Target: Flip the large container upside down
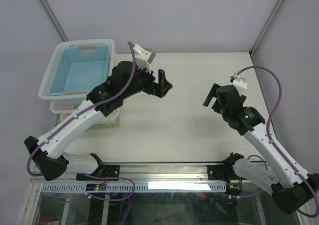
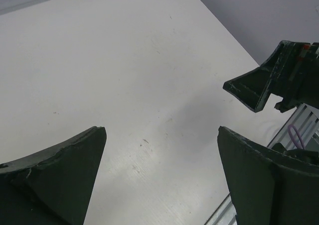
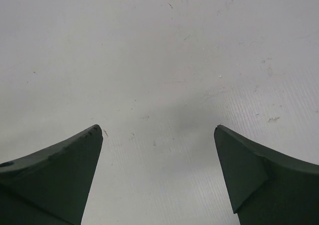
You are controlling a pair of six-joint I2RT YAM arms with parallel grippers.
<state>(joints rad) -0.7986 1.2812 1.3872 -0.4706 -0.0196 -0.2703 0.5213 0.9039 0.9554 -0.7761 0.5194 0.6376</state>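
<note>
I need to close my left gripper on the light blue container's rim (image 1: pixel 108 63), just inside the white basket, on the bare table's side.
The large container (image 1: pixel 60 60) is a white perforated basket with a wide flared rim. It stands open side up at the far left, on top of a stack of other baskets, and a separate light blue basket sits inside it. My left gripper (image 1: pixel 162 86) is open and empty, held over bare table to the right of the container and apart from it; the left wrist view (image 2: pixel 162 135) shows only table between its fingers. My right gripper (image 1: pixel 211 96) is open and empty over the right half of the table; its wrist view (image 3: pixel 158 130) shows only table.
Smaller baskets lie under the large container, one with a pale perforated wall (image 1: pixel 107 124) by the left arm. The right gripper's finger (image 2: pixel 259 85) shows in the left wrist view. A metal rail (image 1: pixel 164 171) runs along the near edge. Walls close in the left, back and right.
</note>
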